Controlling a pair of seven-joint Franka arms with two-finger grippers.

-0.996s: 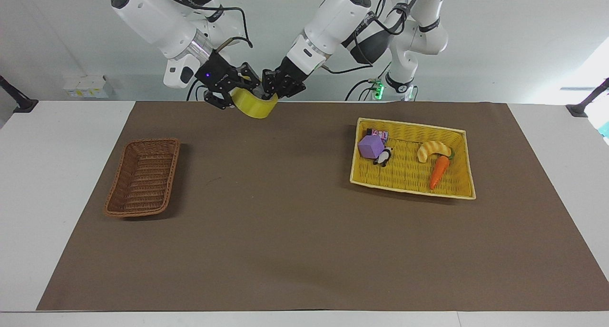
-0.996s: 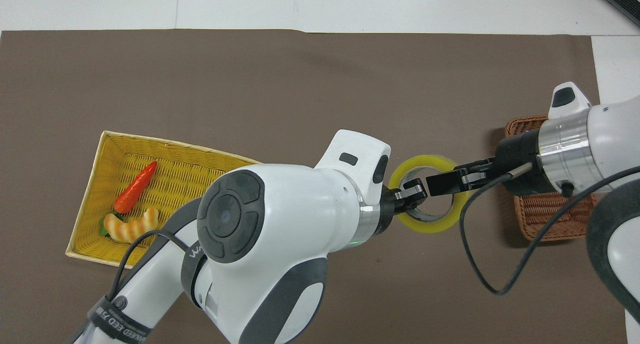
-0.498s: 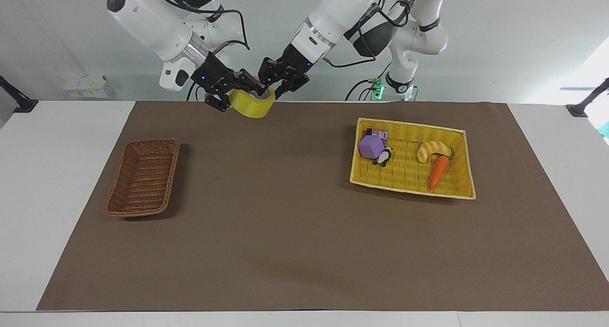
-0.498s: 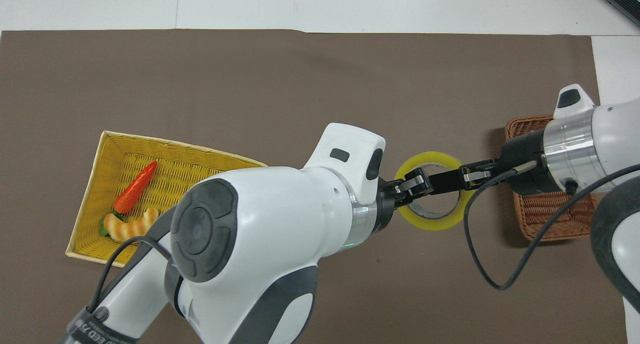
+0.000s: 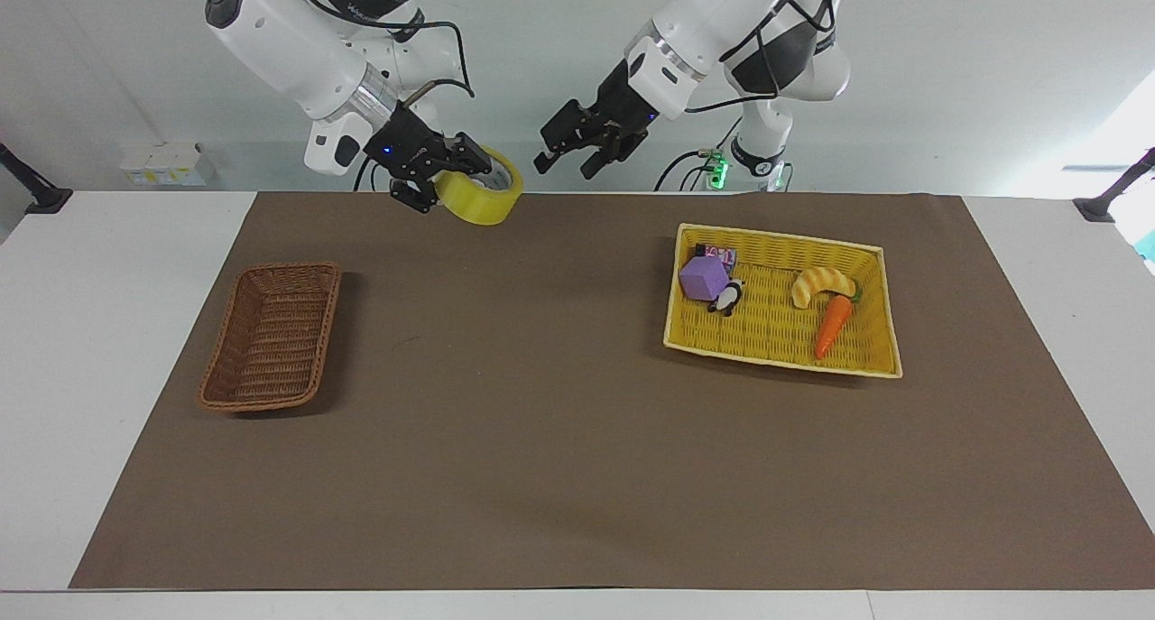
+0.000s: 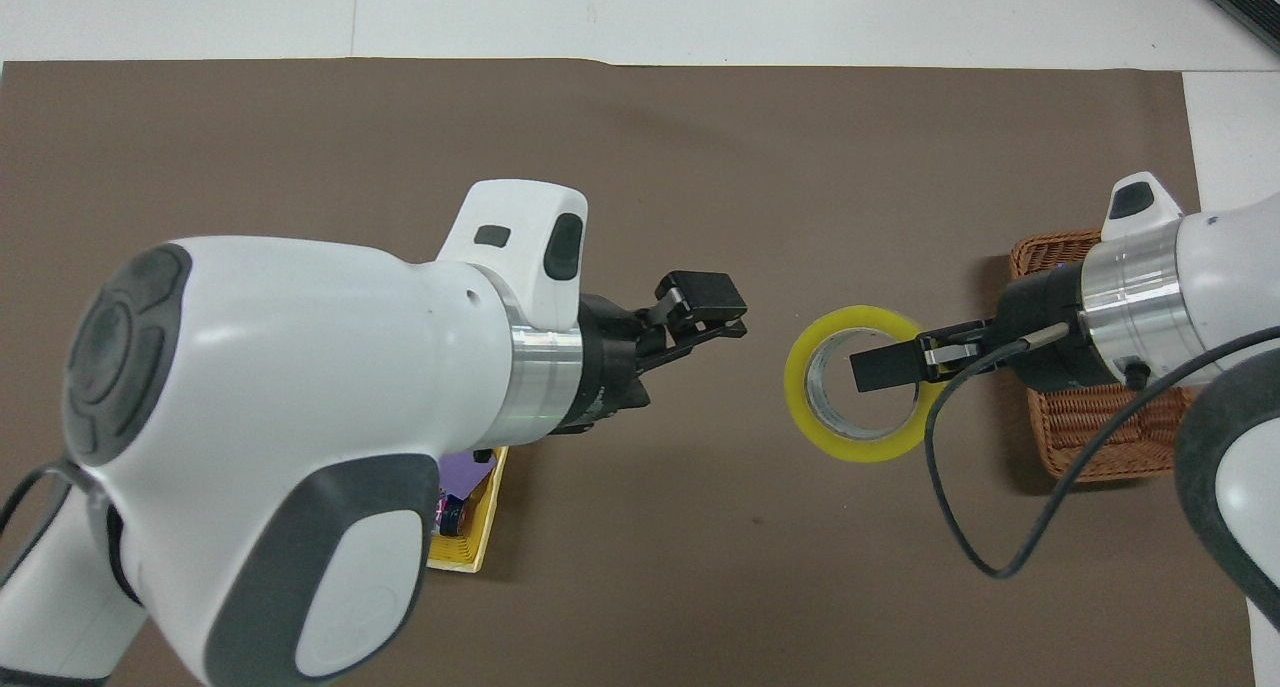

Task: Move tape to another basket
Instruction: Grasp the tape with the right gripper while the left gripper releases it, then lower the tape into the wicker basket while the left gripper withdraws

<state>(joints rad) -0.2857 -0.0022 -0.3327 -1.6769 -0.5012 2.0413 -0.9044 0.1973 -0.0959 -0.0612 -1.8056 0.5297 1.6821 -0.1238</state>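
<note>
Next, my right gripper needs to carry the yellow tape roll to the brown wicker basket (image 6: 1110,334) and lower it; only then should it open, leaving the roll in the middle of the basket.
The yellow tape roll (image 5: 485,205) hangs in the air in my right gripper (image 5: 456,174), which is shut on its wall. It is over the middle part of the mat. In the overhead view one finger of the right gripper (image 6: 900,367) sits inside the tape ring (image 6: 805,407). The brown wicker basket (image 5: 271,336) stands at the right arm's end of the mat, empty; it also shows in the overhead view (image 6: 1100,442), partly under the right arm. My left gripper (image 5: 571,161) is open and empty in the air, apart from the tape; it also shows in the overhead view (image 6: 715,312).
A yellow woven basket (image 5: 780,354) stands toward the left arm's end, holding a purple block (image 5: 704,277), a small panda toy, a croissant toy (image 5: 821,284) and a carrot (image 5: 832,324). In the overhead view the left arm hides most of it.
My left gripper has let go of the tape, opened and pulled away toward the yellow basket's end. My right gripper keeps the tape, almost where it was.
</note>
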